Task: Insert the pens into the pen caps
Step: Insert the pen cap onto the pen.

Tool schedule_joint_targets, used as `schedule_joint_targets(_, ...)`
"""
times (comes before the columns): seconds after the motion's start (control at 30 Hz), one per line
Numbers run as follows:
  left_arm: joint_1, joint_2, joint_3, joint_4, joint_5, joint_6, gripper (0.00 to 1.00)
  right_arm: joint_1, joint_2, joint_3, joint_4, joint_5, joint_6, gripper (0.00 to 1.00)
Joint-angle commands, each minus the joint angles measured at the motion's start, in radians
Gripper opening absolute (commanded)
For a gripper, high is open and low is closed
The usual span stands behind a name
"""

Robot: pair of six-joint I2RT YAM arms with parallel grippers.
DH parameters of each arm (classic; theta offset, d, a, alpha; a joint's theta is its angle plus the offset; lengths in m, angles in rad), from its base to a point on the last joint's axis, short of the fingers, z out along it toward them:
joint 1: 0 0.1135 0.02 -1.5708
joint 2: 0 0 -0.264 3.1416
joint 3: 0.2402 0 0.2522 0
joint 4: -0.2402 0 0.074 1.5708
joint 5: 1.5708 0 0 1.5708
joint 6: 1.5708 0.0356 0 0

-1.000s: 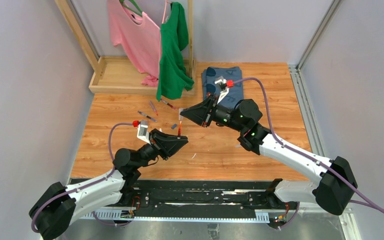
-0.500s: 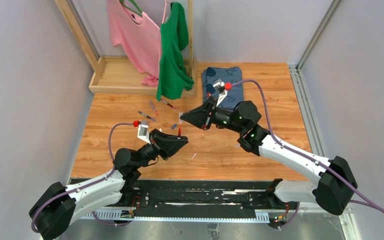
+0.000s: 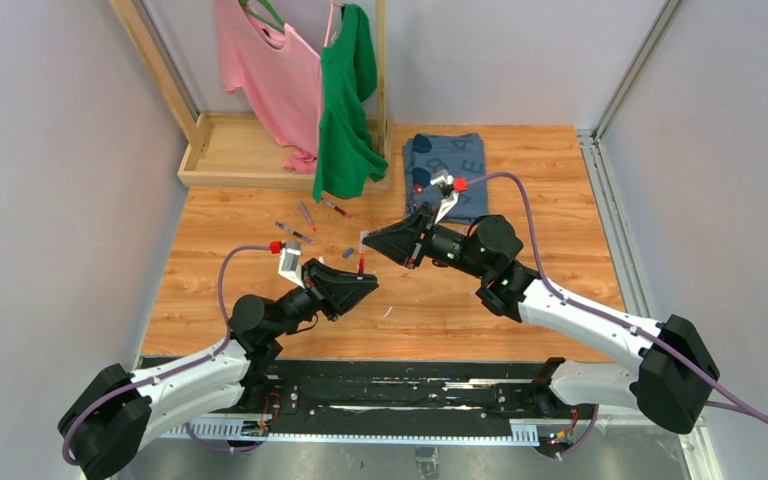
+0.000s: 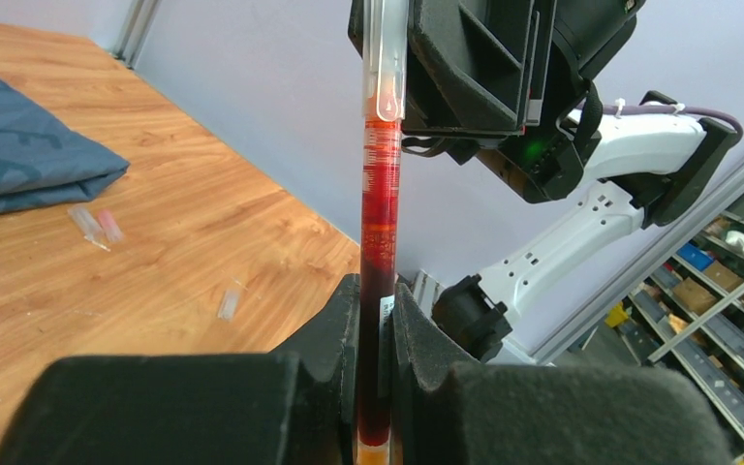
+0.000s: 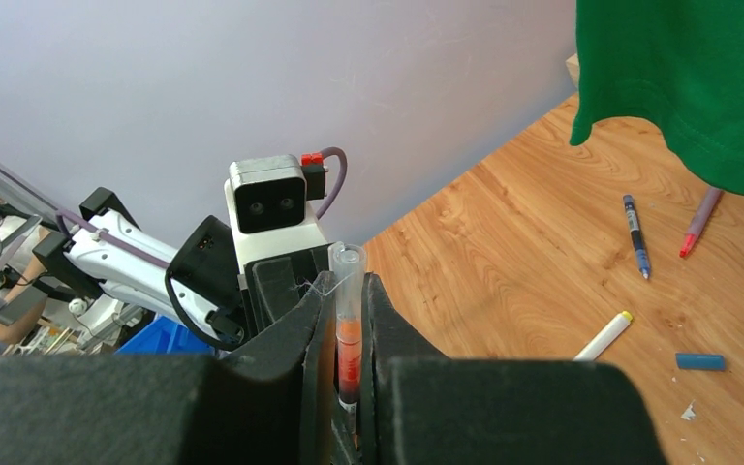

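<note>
My right gripper needs to open, grab the clear cap nearer its closed end (image 5: 348, 257) and push it down, because the dark red pen sits shallow in the cap.
My left gripper (image 3: 364, 285) (image 4: 378, 291) is shut on a dark red pen (image 3: 360, 264) (image 4: 379, 252) and holds it upright above the wooden table. My right gripper (image 3: 368, 241) (image 5: 347, 291) is shut on a clear pen cap (image 4: 385, 58) (image 5: 346, 266) directly over the pen. The pen's tip sits inside the cap's mouth. A blue-black pen (image 3: 293, 232) (image 5: 635, 235), a purple pen (image 3: 306, 214) and another pen (image 3: 337, 208) lie at the back left. A white pen (image 5: 603, 335) and a blue cap (image 3: 348, 253) (image 5: 699, 361) lie near. Clear caps (image 4: 85, 225) (image 4: 229, 301) lie loose.
A folded blue cloth lies at the back behind the right arm. A wooden clothes rack (image 3: 250, 150) with a pink shirt (image 3: 265, 70) and a green shirt (image 3: 345, 100) stands at the back left. A small white scrap (image 3: 387, 312) lies near the front.
My right gripper has come down and nearer with the clear cap, onto the tip of the red pen. The left gripper has held still.
</note>
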State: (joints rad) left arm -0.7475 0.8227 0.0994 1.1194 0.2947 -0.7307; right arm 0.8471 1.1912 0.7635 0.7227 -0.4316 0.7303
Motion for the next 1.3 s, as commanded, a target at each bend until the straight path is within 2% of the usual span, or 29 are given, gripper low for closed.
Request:
schedule_joint_targets(0.0, 0.006, -0.010, 0.055, 0.062, -0.044, 0.006, 0.00, 0.041, -0.020, -0.038, -0.047, -0.011, -0.024, 0.01)
schedule_joint_targets(0.07, 0.007, -0.008, 0.057, 0.059, -0.035, 0.011, 0.00, 0.040, -0.028, -0.038, -0.069, -0.002, -0.034, 0.02)
schedule_joint_targets(0.1, 0.007, -0.006, 0.057, 0.057, -0.028, 0.014, 0.00, 0.040, -0.037, -0.035, -0.083, 0.003, -0.041, 0.07)
schedule_joint_targets(0.23, 0.007, -0.013, 0.045, 0.054, -0.006, 0.021, 0.00, 0.038, -0.081, -0.020, -0.145, 0.033, -0.088, 0.39)
schedule_joint_targets(0.3, 0.007, -0.020, 0.040, 0.049, 0.000, 0.022, 0.00, 0.032, -0.109, -0.016, -0.168, 0.040, -0.112, 0.51)
schedule_joint_targets(0.43, 0.007, -0.039, 0.034, 0.017, 0.012, 0.028, 0.00, -0.002, -0.148, 0.013, -0.225, -0.007, -0.152, 0.62)
schedule_joint_targets(0.63, 0.006, -0.064, 0.028, -0.029, 0.044, 0.048, 0.00, -0.047, -0.126, 0.104, -0.265, -0.130, -0.181, 0.63)
schedule_joint_targets(0.83, 0.007, -0.071, 0.032, -0.032, 0.082, 0.047, 0.00, -0.061, -0.064, 0.178, -0.268, -0.176, -0.183, 0.63)
schedule_joint_targets(1.07, 0.006, -0.072, 0.032, -0.035, 0.095, 0.045, 0.00, -0.062, 0.007, 0.224, -0.194, -0.283, -0.138, 0.61)
schedule_joint_targets(1.27, 0.007, -0.072, 0.037, -0.036, 0.105, 0.044, 0.00, -0.063, 0.048, 0.233, -0.168, -0.321, -0.118, 0.53)
